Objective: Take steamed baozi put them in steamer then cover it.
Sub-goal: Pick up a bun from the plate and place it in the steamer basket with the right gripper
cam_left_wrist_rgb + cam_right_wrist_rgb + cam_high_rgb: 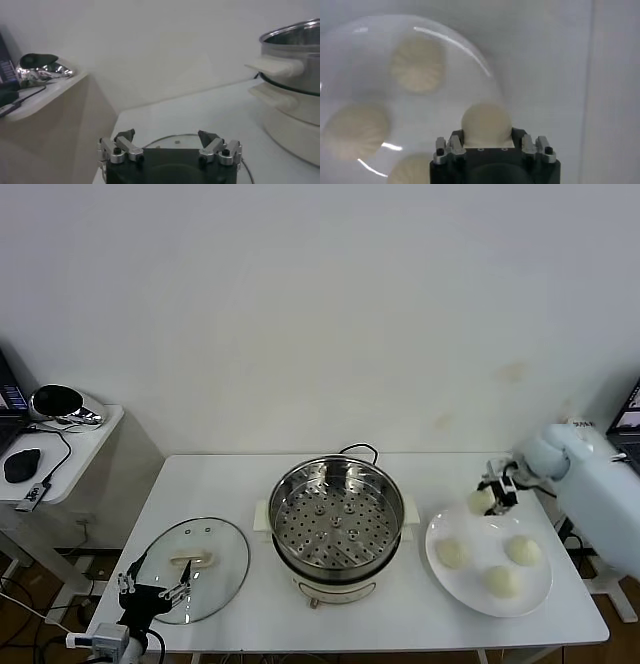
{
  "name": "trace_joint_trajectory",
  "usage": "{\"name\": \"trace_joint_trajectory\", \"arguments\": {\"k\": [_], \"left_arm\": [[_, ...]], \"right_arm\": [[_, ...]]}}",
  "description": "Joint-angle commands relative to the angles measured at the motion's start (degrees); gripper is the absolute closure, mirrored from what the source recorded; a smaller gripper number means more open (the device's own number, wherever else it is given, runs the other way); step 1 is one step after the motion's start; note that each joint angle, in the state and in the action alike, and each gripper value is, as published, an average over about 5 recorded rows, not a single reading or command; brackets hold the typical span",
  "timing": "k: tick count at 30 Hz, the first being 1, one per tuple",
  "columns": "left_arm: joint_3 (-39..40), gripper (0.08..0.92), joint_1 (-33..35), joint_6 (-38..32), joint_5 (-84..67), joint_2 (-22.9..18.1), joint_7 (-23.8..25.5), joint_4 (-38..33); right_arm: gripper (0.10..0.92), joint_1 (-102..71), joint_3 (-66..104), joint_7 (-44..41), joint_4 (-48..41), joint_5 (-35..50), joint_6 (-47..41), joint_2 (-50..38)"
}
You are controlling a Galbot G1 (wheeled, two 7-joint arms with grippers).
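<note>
My right gripper is going to let go of the steamed baozi on the far part of the steamer's perforated tray [329, 488].
My right gripper [493, 495] [486, 133] is shut on one cream-white steamed baozi [481, 501] [486, 119] over the far left edge of the white plate [478, 529] [457, 87]. Three more baozi [451, 553] [416, 65] lie on that plate. The steamer [337, 514] [295, 50] stands mid-table with its perforated tray bare. Left of it the glass cover [205, 544] [175, 142] lies flat, handle up. My left gripper [153, 589] [166, 135] hangs open over the cover's near edge, holding nothing.
A black cord [360, 450] runs behind the steamer. Left of the table stands a higher side table [85, 446] with a mouse [21, 465], a cable and a shiny dark object [57, 401]. A wall closes the back.
</note>
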Motion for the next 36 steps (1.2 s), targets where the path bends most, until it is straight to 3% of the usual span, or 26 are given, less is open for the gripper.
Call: {"name": "trace_joint_trajectory", "arguments": {"k": [1,6,13,18,27,36], "left_arm": [[-0.48,0.177,0.01,0.22,-0.53,-0.42,-0.21,-2.07],[-1.10,0.177,0.30,0.26,-1.09,-0.29,-0.28,-3.25],[-1.97,0.177,0.79,0.23,-1.17,-0.33,-0.47,-2.98],[-2.52,0.177,1.03,0.31,-1.21,-0.54,-0.45,-2.94],[-3.17,0.177,1.54,0.38,-1.15,-0.83,-0.26,-3.56],[-4.24,0.177,2.27,0.60,-1.77,-0.97,-0.01,-5.35]], "right_arm": [[0.440,20.18,-14.90,-4.19,1.06,13.54,-1.98,5.14],[0.442,25.17,-16.54,-7.25,-8.43,17.56,5.19,16.38],[0.448,27.01,-19.66,-7.83,-20.74,17.76,33.06,28.91],[0.444,24.90,-21.54,-4.50,-21.18,14.42,49.34,32.06],[0.439,23.37,-23.29,-2.59,-12.85,4.54,52.08,33.04],[0.440,21.40,-24.29,-1.74,-14.08,-0.66,52.08,36.48]]}}
